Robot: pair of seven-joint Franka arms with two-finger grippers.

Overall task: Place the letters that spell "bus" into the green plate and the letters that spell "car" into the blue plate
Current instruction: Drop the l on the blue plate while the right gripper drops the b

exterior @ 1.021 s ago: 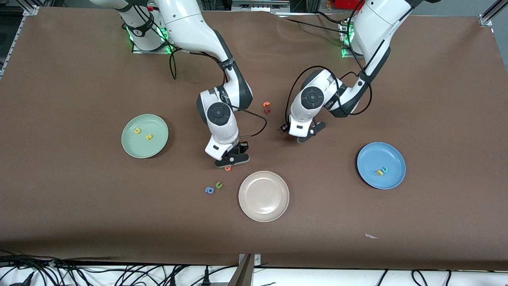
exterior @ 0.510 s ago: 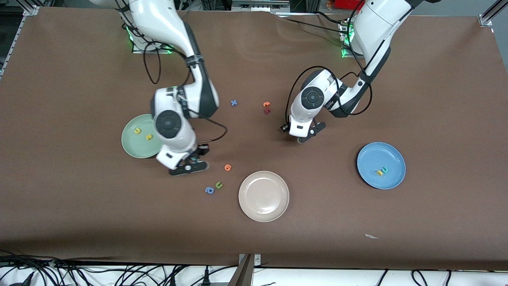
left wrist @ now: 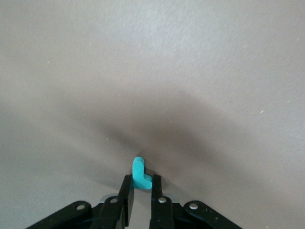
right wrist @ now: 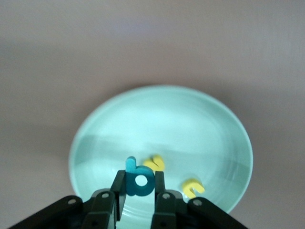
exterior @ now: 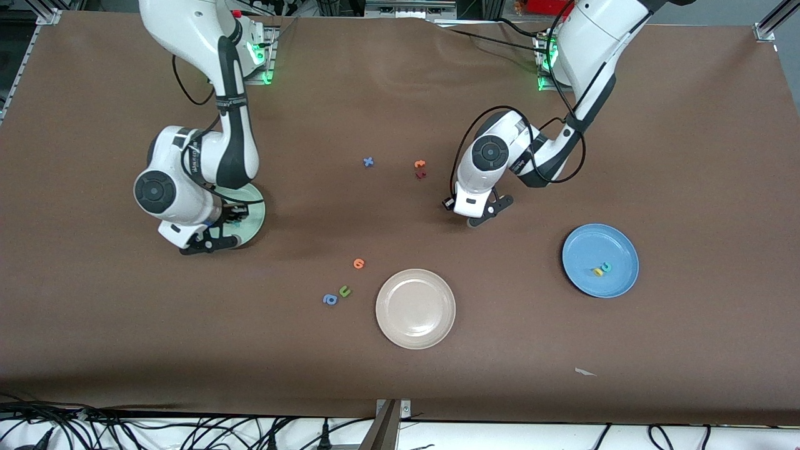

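I should let go of the teal "r" with my left gripper in the blue plate (exterior: 585,259), between the teal "c" and the blue plate's rim.
My right gripper (exterior: 211,241) (right wrist: 139,183) hangs over the green plate (exterior: 255,211) (right wrist: 162,119), shut on the teal "b" (right wrist: 135,187). Below it in the plate lie the yellow "u" (right wrist: 155,163) and the yellow "s" (right wrist: 193,187); the arm hides them in the front view. My left gripper (exterior: 480,217) (left wrist: 141,183) hovers over bare table toward the blue plate (exterior: 600,247), shut on the thin teal "r" (left wrist: 140,174). A yellow "a" (exterior: 598,272) and a teal "c" (exterior: 605,267) lie in the blue plate.
A cream plate (exterior: 415,308) sits near the front camera at mid-table. Loose letters lie around: an orange round one (exterior: 359,263), a green "u" (exterior: 344,290), a blue "a" (exterior: 329,299), a blue "x" (exterior: 369,162), an orange (exterior: 420,164) and a dark red one (exterior: 420,175).
My right arm has swung from beside the orange round letter to over the green plate, carrying the teal "b". The left arm has stayed put.
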